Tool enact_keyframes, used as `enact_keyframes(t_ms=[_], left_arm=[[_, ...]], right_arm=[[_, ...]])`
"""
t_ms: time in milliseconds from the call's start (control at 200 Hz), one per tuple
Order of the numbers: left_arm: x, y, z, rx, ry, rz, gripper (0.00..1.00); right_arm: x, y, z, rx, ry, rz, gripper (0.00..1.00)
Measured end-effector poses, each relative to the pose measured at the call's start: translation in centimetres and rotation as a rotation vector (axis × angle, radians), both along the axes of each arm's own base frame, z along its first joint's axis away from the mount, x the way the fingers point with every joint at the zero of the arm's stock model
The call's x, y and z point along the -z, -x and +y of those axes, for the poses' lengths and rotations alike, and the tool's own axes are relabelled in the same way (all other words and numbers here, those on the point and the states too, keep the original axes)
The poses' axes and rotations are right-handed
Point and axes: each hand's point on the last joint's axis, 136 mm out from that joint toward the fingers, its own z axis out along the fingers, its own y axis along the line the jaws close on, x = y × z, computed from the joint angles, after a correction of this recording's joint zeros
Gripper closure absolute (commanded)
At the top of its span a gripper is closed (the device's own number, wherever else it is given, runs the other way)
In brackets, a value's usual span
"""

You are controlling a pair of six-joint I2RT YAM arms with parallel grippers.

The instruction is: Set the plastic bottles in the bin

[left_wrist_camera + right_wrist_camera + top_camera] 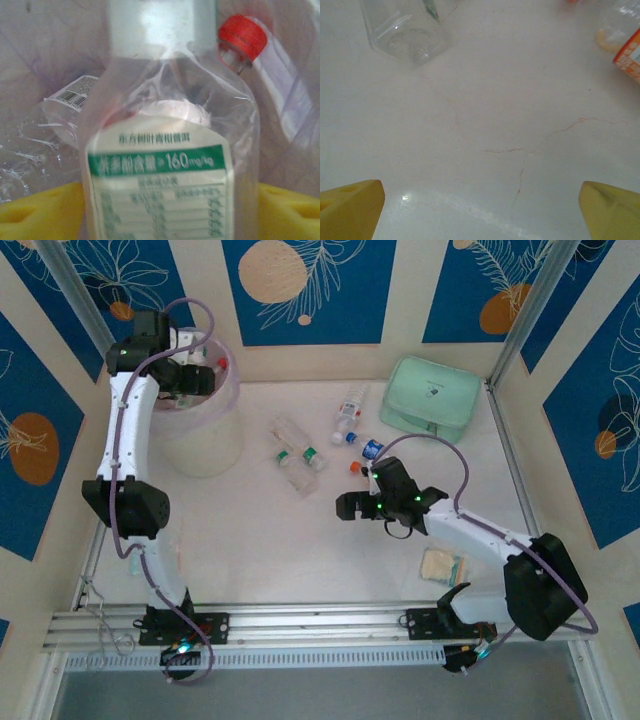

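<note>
The bin stands back by the wall, away from the remaining bottles; left gripper leaves its bottle inside, then should pinch the bin's rim (236, 388) and pull it closer.
My left gripper (192, 375) hangs over the mouth of the pale pink bin (205, 445). In the left wrist view its yellow fingers (35, 210) stand wide apart, open, with a clear bottle with a green-and-white label (165, 165) between them. Below that bottle lie a red-capped bottle (242, 37) and a crushed one with a barcode (65, 110). Several bottles lie mid-table: a green-capped pair (293, 452), a blue-labelled one (350, 405), a white-capped one and an orange-capped one. My right gripper (360, 490) hovers open, low over bare table (481, 195); a clear bottle base (407, 30) and an orange-labelled bottle (625, 45) lie ahead.
A mint-green zip case (432, 400) rests at the back right. A small beige packet (441, 566) lies near the right arm's base. Patterned walls close in the table on three sides, with a metal rail along the near edge.
</note>
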Motion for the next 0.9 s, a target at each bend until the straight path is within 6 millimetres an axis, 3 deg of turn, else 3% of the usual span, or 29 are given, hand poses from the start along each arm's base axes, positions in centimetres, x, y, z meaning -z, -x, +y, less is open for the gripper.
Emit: enact_keyframes(t_ms=[150,290,445,560,675,900], left_arm=[[-0.4,0.1,-0.3,0.020,0.011,-0.012,0.03],[-1.6,0.9,-0.4,0.026,0.019,-0.034,0.04],[-3.8,1.9,-0.2,0.016,0.015,-0.095,0.15],[-4.7,2.1,0.5,-0.013,-0.009,-0.133,0.24],[-3.8,1.7,1.2,-0.041,-0.038,-0.130,0.36],[-1.6,0.8,3.1,-0.110,-0.121,-0.102,0.38]], right_arm=[[1.1,0.3,0.8,-0.040,0.021,0.027,0.00],[0.8,0.0,2.0,-0.093,0.030,0.015,0.00],[-0.8,-0.8,3.1,-0.127,0.020,-0.030,0.00],[-0.9,-0.7,3.3,-0.136,0.021,-0.035,0.00],[-0.9,-0.6,3.4,-0.140,0.022,-0.034,0.00],[-0.8,-0.3,3.8,-0.155,0.022,-0.033,0.00]])
